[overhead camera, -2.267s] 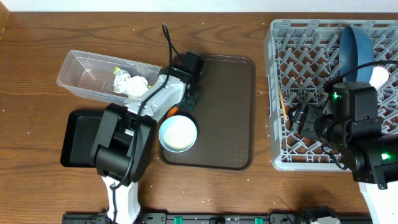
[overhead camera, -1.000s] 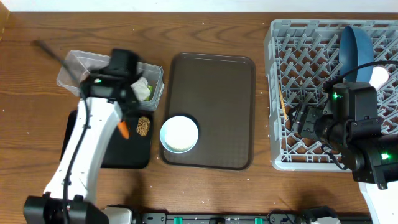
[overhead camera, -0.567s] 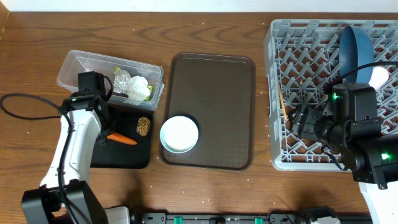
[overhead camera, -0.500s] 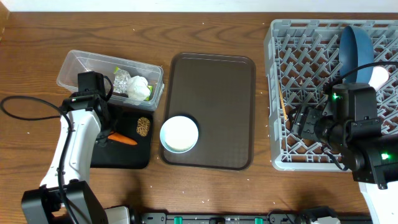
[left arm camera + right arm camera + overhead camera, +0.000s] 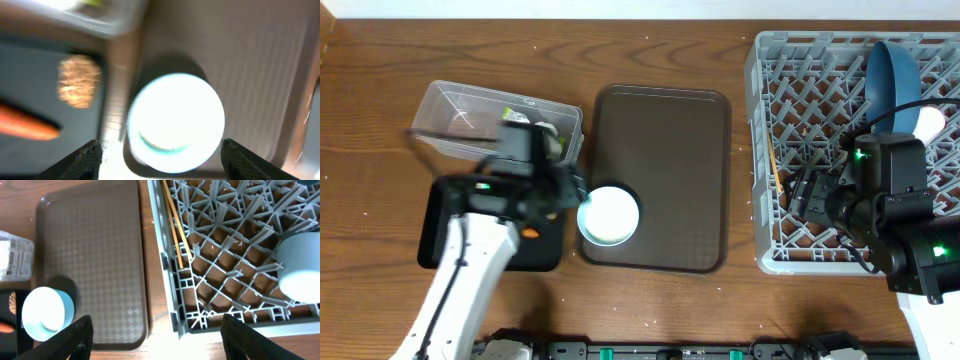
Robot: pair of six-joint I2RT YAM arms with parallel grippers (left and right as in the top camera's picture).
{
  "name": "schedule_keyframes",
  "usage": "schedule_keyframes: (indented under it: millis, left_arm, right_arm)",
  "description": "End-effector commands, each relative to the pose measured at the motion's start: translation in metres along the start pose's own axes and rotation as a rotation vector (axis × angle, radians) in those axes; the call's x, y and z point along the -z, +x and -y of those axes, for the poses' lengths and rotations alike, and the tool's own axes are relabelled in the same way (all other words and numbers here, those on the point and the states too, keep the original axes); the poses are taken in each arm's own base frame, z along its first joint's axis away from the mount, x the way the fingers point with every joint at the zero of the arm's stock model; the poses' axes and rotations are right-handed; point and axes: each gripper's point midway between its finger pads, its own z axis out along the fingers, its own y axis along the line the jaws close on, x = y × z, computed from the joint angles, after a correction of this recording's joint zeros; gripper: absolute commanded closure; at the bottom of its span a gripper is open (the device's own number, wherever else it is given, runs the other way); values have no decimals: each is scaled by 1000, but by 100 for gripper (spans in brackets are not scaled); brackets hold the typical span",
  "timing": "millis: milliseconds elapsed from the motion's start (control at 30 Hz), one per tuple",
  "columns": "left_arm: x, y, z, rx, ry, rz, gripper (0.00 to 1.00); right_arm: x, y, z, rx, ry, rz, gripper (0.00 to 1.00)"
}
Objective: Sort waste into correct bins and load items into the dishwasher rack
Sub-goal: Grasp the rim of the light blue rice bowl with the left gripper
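Next, my left gripper grips the light blue bowl's rim (image 5: 637, 219) (image 5: 222, 129) on the side facing the middle of the brown serving tray.
A light blue bowl stands upright at the front left of the brown serving tray (image 5: 665, 130). My left gripper (image 5: 575, 195) is open and hovers at the light blue bowl; in the left wrist view the light blue bowl sits between the spread fingers (image 5: 165, 162). The carrot piece (image 5: 27, 125) and the brown lump (image 5: 79, 87) lie in the black tray (image 5: 440, 235). The wrapper (image 5: 545, 135) lies in the clear tub (image 5: 460, 115). My right gripper (image 5: 162, 340) is open and empty above the grey rack's (image 5: 820, 90) left front edge. The dark-blue bowl (image 5: 892, 72) stands in the rack.
Thin wooden sticks (image 5: 175, 225) lie in the rack's left side. A pale round dish (image 5: 300, 265) sits in the rack, and shows partly behind the right arm in the overhead view (image 5: 928, 122). The right wrist view also shows the light blue bowl.
My left arm let go of the carrot on the black tray, then swung right to the light blue bowl on the brown tray. The right arm has not moved.
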Motion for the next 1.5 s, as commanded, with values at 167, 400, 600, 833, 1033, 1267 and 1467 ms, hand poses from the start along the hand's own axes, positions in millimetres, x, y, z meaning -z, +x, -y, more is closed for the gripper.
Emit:
schedule_keyframes:
  millis: [167,400,600,833,1033,1267,1467]
  left_arm:
    - [-35,42,54,-468,-87,-78,25]
    - [-84,64,72,-556,-101,-164,52]
    - [-108,71,75,-576,-109,-193,70]
    - [-141,87,60,-577,-165,-286,81]
    - [-124,82,65,-575,-152,-276,94]
    - [-63,66,94,-536,6,-176,94]
    - [-4,34,77,-384,51,-33,94]
  right_arm:
    - [1,-5,1,-1,4,19,25]
    - [1,-5,1,-1,4,19,24]
    - [1,-5,1,-1,4,18,24]
    - [1,-5,1,-1,1,17,24]
    - [1,-5,1,-1,1,17,24]
    - [1,-5,1,-1,1,17,24]
    - [1,-5,1,-1,2,16,24]
